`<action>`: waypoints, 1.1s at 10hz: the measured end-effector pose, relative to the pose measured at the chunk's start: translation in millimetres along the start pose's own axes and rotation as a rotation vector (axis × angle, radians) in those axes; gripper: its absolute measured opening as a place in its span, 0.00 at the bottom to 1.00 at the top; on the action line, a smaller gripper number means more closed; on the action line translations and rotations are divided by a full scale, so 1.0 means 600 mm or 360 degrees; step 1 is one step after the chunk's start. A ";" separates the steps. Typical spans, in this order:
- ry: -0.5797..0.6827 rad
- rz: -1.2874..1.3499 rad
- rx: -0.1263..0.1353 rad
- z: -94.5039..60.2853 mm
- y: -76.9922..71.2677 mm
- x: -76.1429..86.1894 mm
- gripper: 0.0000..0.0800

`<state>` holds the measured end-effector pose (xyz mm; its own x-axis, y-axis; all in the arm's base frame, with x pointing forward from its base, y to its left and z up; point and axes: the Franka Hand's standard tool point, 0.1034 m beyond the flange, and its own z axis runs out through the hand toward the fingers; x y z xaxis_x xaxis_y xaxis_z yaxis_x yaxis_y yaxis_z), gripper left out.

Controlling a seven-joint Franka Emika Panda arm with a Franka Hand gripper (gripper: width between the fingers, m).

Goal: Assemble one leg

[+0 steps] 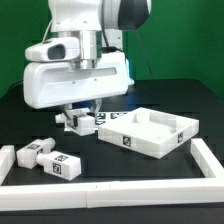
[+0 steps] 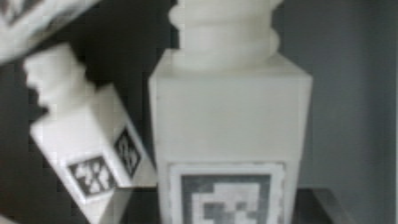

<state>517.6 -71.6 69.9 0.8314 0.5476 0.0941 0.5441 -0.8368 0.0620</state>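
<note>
The white leg will go down from my gripper on the black table [image 1: 82, 114] behind the tilted leg, next to the black-and-white patterned board.
A white leg [image 2: 222, 110] with a black-and-white tag at its lower end fills the middle of the wrist view and stands between my jaws. My gripper [image 1: 82, 119] is raised above the table, just at the exterior view's left of the white tray-like panel [image 1: 165, 143], and is shut on this leg [image 1: 88, 122]. A second leg [image 2: 80, 135] lies tilted close beside the held one. Two more legs [image 1: 45, 156] lie at the front on the exterior view's left. My fingertips are mostly hidden by the leg.
A white raised frame [image 1: 110, 190] runs along the front and up both sides of the work area. The arm's wide white body [image 1: 75, 80] hangs over the middle. The table is black.
</note>
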 end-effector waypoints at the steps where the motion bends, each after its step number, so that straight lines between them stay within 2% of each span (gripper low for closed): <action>1: -0.0001 0.0001 0.0001 0.001 0.000 -0.001 0.36; 3: -0.0007 0.0028 0.0008 0.005 -0.001 -0.008 0.36; 4: -0.0033 0.0112 0.0031 0.015 -0.002 -0.042 0.36; 5: -0.0057 0.0133 0.0041 0.022 0.000 -0.086 0.36; 6: -0.0091 0.0214 0.0070 0.028 0.001 -0.139 0.36; 7: -0.0100 0.0277 0.0086 0.032 0.002 -0.161 0.36; 10: -0.0098 0.0277 0.0079 0.039 -0.004 -0.161 0.36; 11: -0.0102 0.0274 0.0079 0.053 -0.020 -0.167 0.36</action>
<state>431.4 -116.4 28.0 0.9173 0.3966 0.0353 0.3968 -0.9179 0.0013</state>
